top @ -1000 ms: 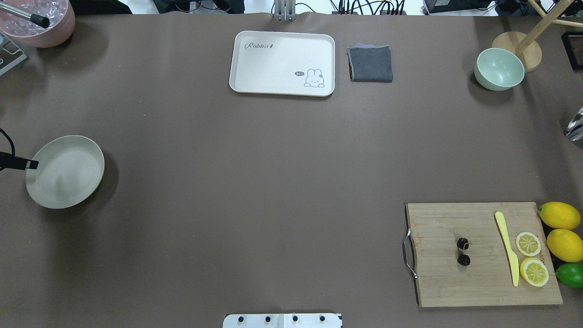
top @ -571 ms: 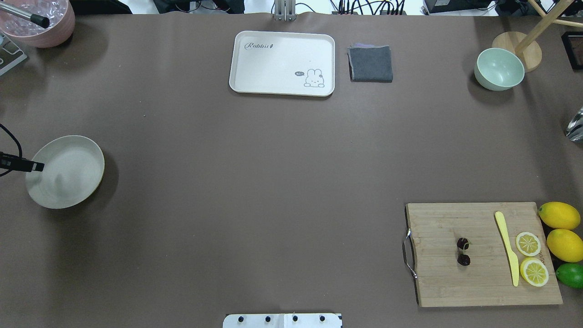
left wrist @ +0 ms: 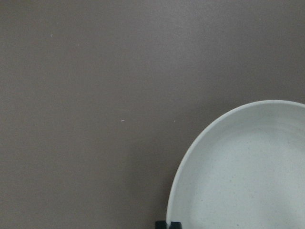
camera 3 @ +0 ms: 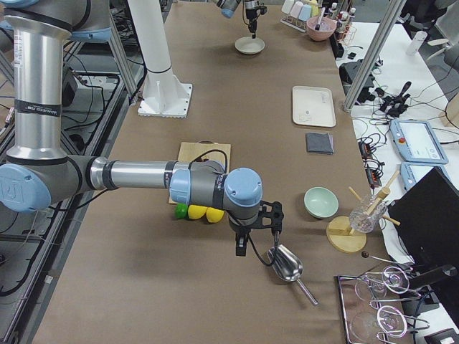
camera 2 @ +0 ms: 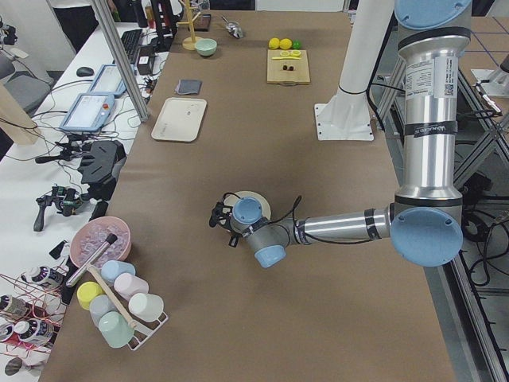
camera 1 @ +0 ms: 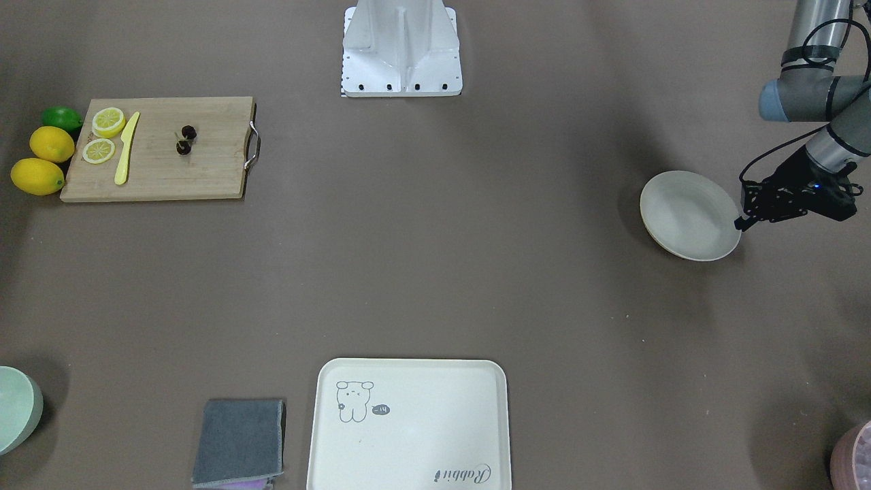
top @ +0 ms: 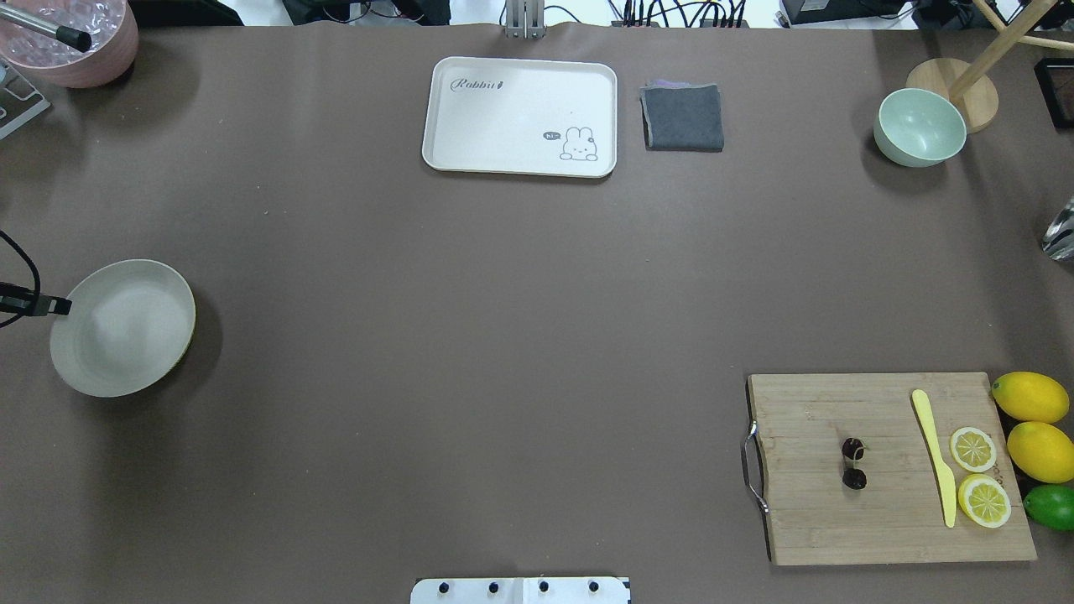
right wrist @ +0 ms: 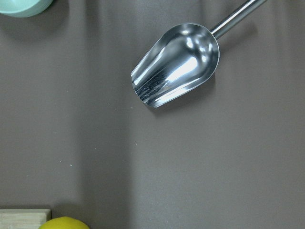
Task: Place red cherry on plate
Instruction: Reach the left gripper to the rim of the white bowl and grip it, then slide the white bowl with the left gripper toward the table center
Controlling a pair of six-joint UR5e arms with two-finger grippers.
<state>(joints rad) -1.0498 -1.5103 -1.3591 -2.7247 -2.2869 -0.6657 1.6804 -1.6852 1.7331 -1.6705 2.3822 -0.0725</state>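
Next, the left gripper releases the plate on the bare table [camera 1: 405, 212] between the white mount and the rabbit tray.
The red cherry [top: 854, 462], a tiny dark pair on one stem, lies on the wooden cutting board [top: 822, 528] at the near right; it also shows in the front view [camera 1: 185, 139]. The plate [top: 126, 335] is a plain cream dish at the far left of the table. My left gripper [top: 60, 307] is shut on the plate's left rim, its fingertips [left wrist: 162, 223] pinching the edge of the plate [left wrist: 248, 176]. My right gripper [camera 3: 242, 247] hangs beyond the board's right end, above a metal scoop [right wrist: 176, 64]; I cannot tell whether it is open or shut.
On the board lie a yellow knife [top: 934, 453] and two lemon slices [top: 973, 449]. Beside it sit two lemons [top: 1030, 397] and a lime [top: 1052, 507]. At the back are a rabbit tray [top: 520, 116], a grey cloth [top: 683, 117] and a green bowl [top: 920, 127].
The plate has shifted a little toward the robot's side, with the left gripper still at its rim. The cherry and the board have not moved.
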